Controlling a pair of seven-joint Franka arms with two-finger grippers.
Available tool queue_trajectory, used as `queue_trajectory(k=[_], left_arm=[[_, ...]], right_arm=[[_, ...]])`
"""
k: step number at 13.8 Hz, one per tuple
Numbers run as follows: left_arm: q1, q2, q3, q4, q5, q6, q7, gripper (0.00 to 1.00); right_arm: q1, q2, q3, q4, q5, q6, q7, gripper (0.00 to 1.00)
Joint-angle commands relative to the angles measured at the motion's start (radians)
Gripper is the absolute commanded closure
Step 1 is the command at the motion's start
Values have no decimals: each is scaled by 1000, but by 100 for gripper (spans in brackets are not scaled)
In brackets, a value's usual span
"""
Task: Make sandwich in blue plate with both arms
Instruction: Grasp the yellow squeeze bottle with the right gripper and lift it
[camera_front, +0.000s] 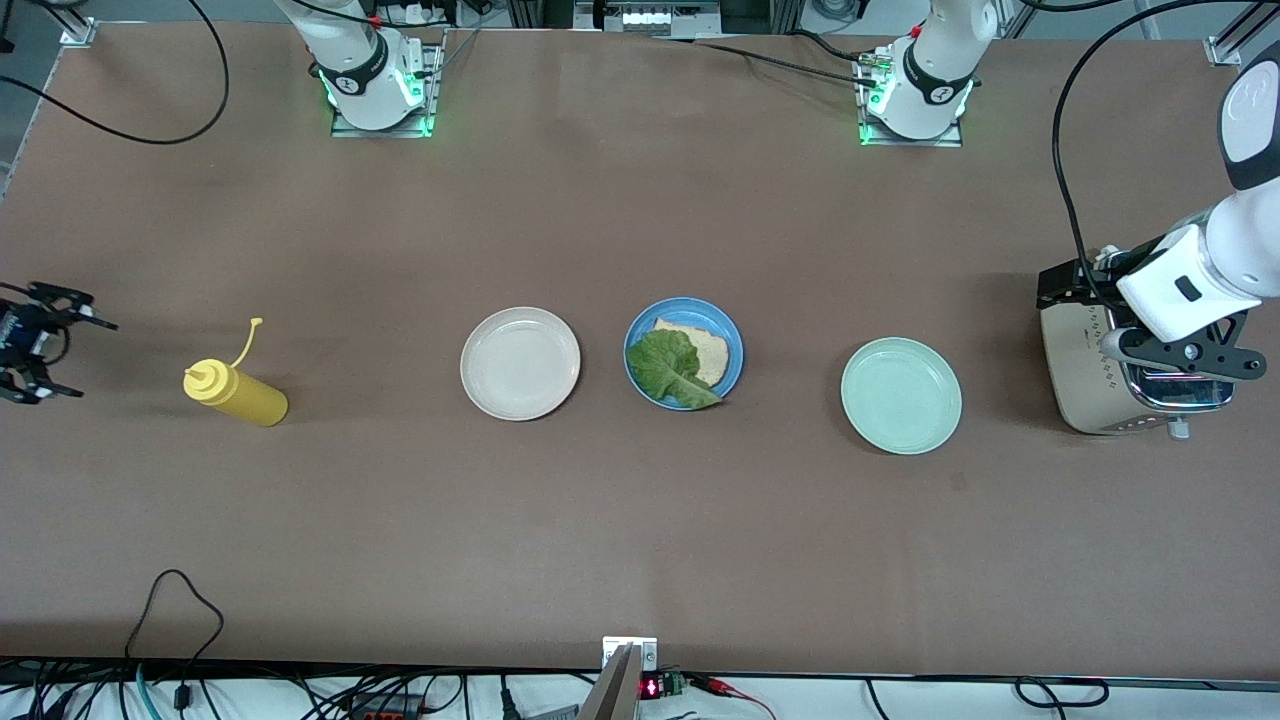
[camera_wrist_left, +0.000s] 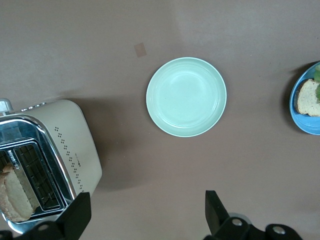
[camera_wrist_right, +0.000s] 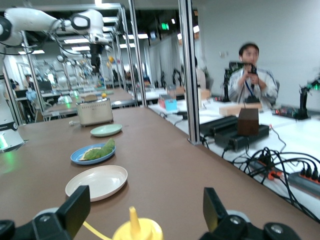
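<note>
I will next close my right gripper around the body (camera_front: 254, 400) of the yellow squeeze bottle, at a spot well below the yellow cap of the bottle.
The blue plate (camera_front: 735, 340) sits mid-table with one toasted bread slice (camera_front: 708, 350) on it and a green lettuce leaf (camera_front: 672, 368) lying over that slice. Another bread slice (camera_wrist_left: 15, 192) stands in a slot of the beige toaster (camera_front: 1090, 385) at the left arm's end of the table. My left gripper (camera_front: 1185, 372) hangs open and empty over the toaster; its wrist view shows the toaster (camera_wrist_left: 55, 150) and the edge of the blue plate (camera_wrist_left: 300, 117). My right gripper (camera_front: 85, 358) is open and empty at the right arm's end, beside the yellow bottle (camera_front: 240, 393).
A cream-white plate (camera_front: 520, 362) lies beside the blue plate toward the right arm's end, and a mint-green plate (camera_front: 901, 395) lies toward the left arm's end. The yellow squeeze bottle (camera_wrist_right: 137, 231) stands upright just in front of the right gripper's fingers.
</note>
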Motion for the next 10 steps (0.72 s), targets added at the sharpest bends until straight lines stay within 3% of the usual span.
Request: queue_trajectory(k=[1, 4, 10], left_arm=[[12, -12, -10, 1, 5, -10, 7, 0], [12, -14, -10, -1, 7, -19, 10, 0], [20, -15, -8, -5, 11, -19, 10, 0]], right_arm=[[-17, 175, 25, 137, 48, -69, -98, 0], [-17, 304, 28, 217, 72, -115, -161, 0], [-24, 407, 25, 260, 65, -120, -236, 0]])
